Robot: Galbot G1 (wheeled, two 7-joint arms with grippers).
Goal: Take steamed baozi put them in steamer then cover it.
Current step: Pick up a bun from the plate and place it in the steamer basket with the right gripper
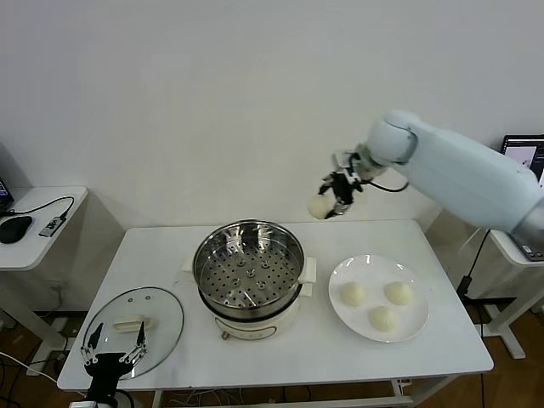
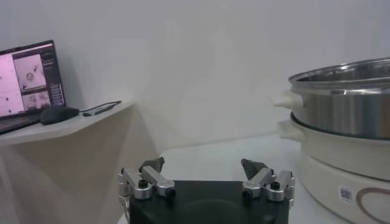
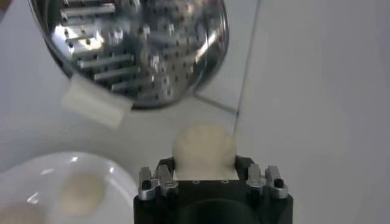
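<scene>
My right gripper is going to release the baozi on the back part of the steamer's perforated tray [image 1: 247,247] [image 3: 184,49], at the spot closest to the wall.
My right gripper [image 1: 331,201] is shut on one cream-white baozi [image 1: 320,206] and holds it in the air, behind and to the right of the steamer [image 1: 248,276]. In the right wrist view the baozi [image 3: 204,148] sits between the jaws, with the steamer's perforated tray [image 3: 131,45] at the upper left. The tray holds no bun. Three more baozi [image 1: 353,294] [image 1: 399,292] [image 1: 383,318] lie on the white plate [image 1: 367,268] to the right of the steamer. My left gripper [image 1: 114,349] is open and empty, low at the table's front left, over the glass lid [image 1: 161,319].
A small side table [image 1: 34,225] with a mouse and cable stands at the far left. Another desk with a screen [image 1: 523,151] is at the far right. The wall is close behind the table. In the left wrist view the steamer [image 2: 341,122] stands to one side.
</scene>
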